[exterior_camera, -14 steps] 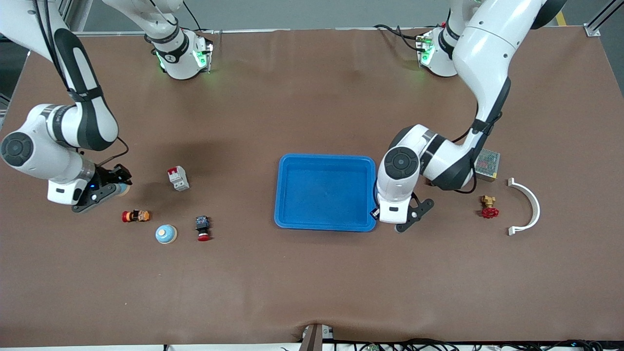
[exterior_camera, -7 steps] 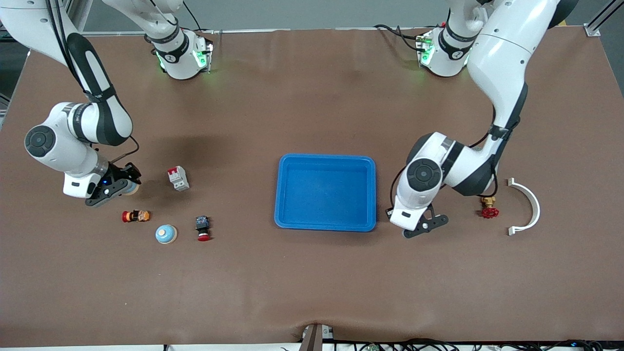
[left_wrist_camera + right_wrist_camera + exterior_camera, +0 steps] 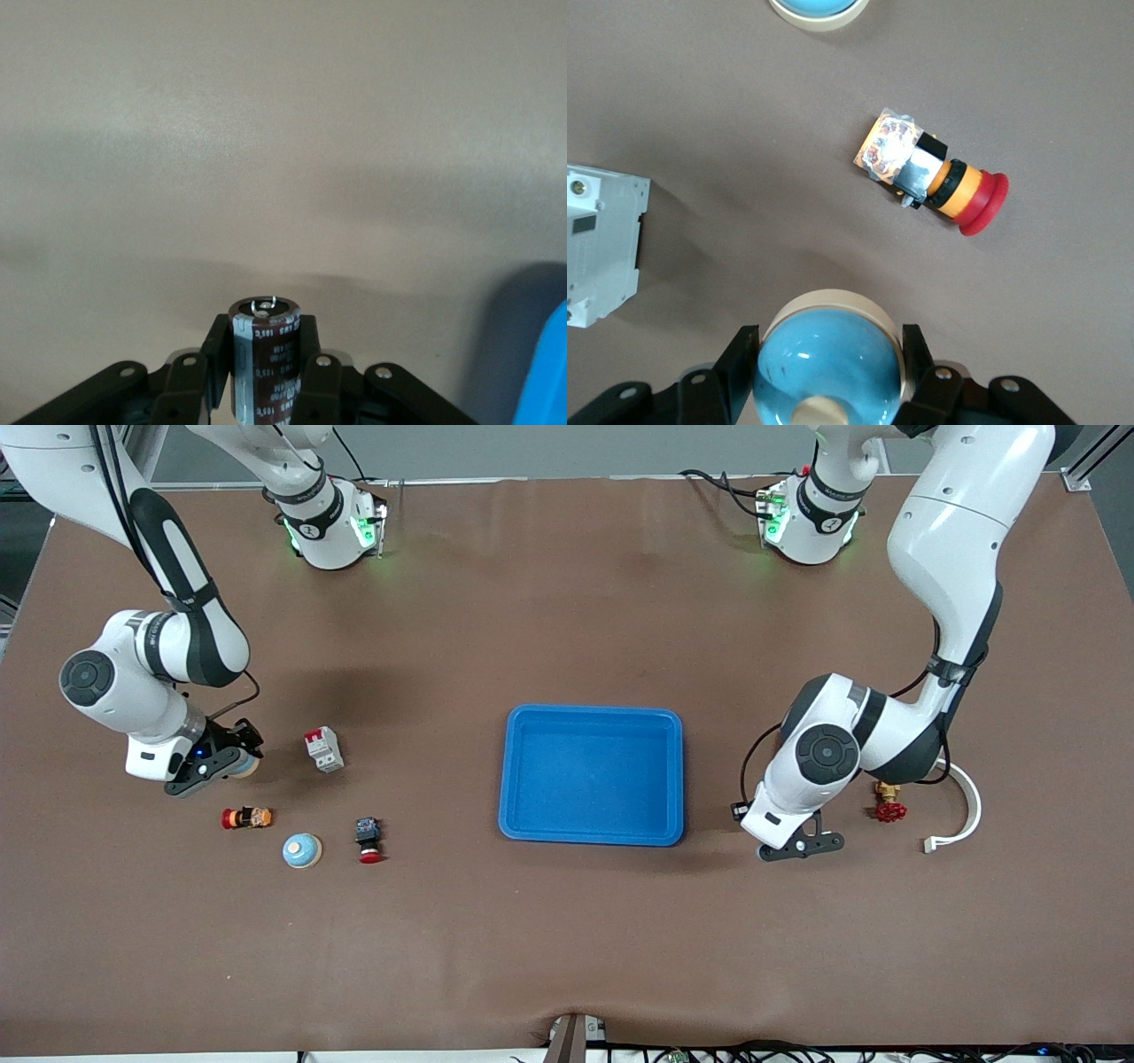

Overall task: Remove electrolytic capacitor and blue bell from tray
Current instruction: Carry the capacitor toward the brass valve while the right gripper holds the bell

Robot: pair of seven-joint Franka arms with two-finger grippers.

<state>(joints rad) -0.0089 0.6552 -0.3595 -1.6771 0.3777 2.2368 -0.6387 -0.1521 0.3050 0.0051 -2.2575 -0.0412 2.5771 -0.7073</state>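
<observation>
Next, my right gripper lets go of the blue bell between the white breaker and the orange-collared push button (image 3: 269, 771) (image 3: 839, 297).
My left gripper (image 3: 802, 846) hangs over bare table between the blue tray (image 3: 592, 722) and the red valve (image 3: 889, 806). In the left wrist view the left gripper (image 3: 264, 365) is shut on a dark brown capacitor (image 3: 266, 350) standing upright between the fingers; the front view hides the capacitor under the hand. My right gripper (image 3: 221, 763) is over the table beside the white breaker (image 3: 323, 748), shut on a blue bell (image 3: 828, 363) with a cream rim. A second blue bell (image 3: 301, 850) sits on the table nearer the front camera.
A red push button with an orange collar (image 3: 935, 173) lies near the held bell, and another push button (image 3: 368, 840) lies beside the loose bell. A white curved bracket (image 3: 961, 806) lies past the valve toward the left arm's end. The tray's corner (image 3: 545, 381) shows in the left wrist view.
The left arm carried the capacitor away from the tray's edge toward the valve. The right arm moved the bell a little toward the breaker. Both grips held.
</observation>
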